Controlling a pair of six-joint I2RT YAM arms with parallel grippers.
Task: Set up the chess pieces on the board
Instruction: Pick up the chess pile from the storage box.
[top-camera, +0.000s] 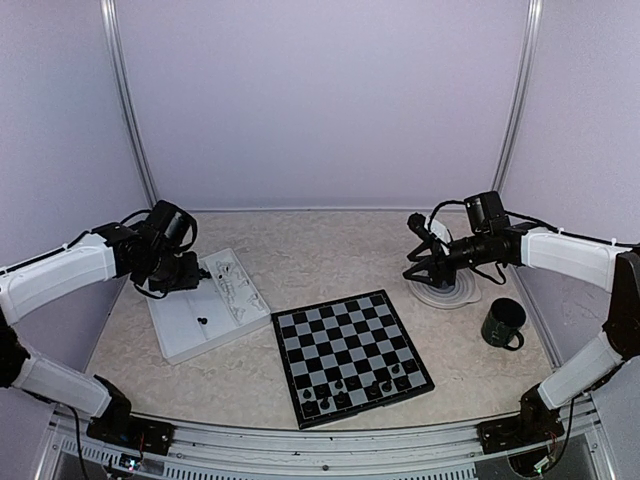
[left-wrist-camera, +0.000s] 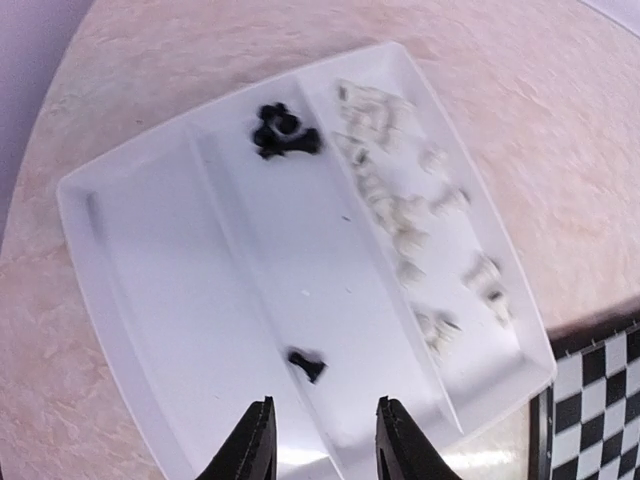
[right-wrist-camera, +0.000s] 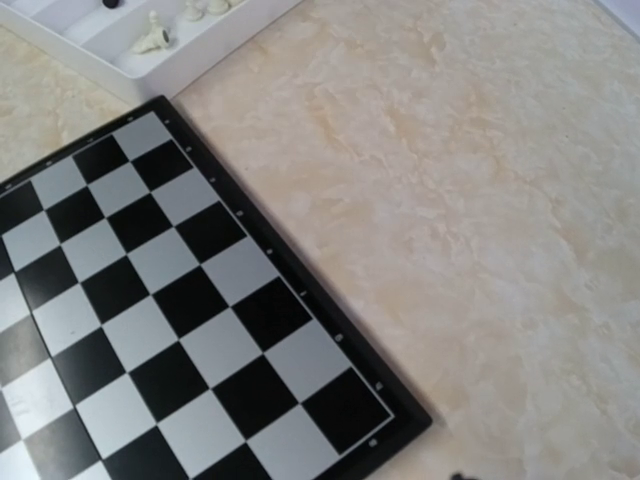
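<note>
My right gripper needs to close on a black chess piece held out by my left gripper over the board's corner (top-camera: 296, 301) beside the white tray.
The board (top-camera: 350, 352) lies at the middle front, with several black chess pieces (top-camera: 362, 387) on its two nearest rows. More pieces sit in a white tray (left-wrist-camera: 130, 300): one lone black piece (left-wrist-camera: 307, 363) and a black cluster (left-wrist-camera: 283, 132) in the middle compartment, and several white pieces (left-wrist-camera: 405, 210) in the right one. My left gripper (left-wrist-camera: 322, 440) hovers over the tray, open and empty, with the lone black piece just ahead of its fingertips. My right gripper (top-camera: 413, 250) hangs open at the back right, clear of the board; its fingers are out of the right wrist view.
A round grey plate (top-camera: 447, 293) lies under the right gripper. A dark green mug (top-camera: 503, 325) stands at the right, in front of the plate. The tray (top-camera: 205, 305) sits left of the board. The board's corner (right-wrist-camera: 395, 425) and a tray corner (right-wrist-camera: 150, 75) show in the right wrist view.
</note>
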